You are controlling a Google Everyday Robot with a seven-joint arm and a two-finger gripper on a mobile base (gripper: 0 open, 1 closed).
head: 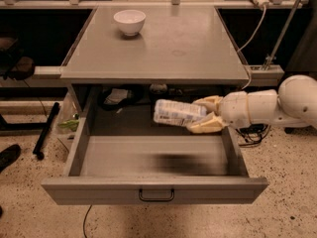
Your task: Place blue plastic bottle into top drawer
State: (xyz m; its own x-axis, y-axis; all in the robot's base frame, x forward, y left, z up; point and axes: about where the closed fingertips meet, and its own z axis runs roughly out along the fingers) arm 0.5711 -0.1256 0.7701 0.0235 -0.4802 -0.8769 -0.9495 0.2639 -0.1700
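My gripper will release the blue plastic bottle on the middle of the drawer's bottom (160,146), straight behind the dark handle.
The blue plastic bottle (174,113), with a white-and-bluish label, lies on its side in my gripper (202,115). The gripper reaches in from the right and is shut on the bottle's right end. It holds the bottle in the air above the back right part of the open top drawer (154,188). The drawer is grey, pulled fully out, with a dark loop handle (156,195) at the centre of its front panel. The bottle's shadow falls on the drawer floor below it.
A white bowl (130,22) stands on the grey cabinet top (163,48) at the back left. Cables and a power strip hang at the right. Dark clutter and a green item lie on the floor at the left.
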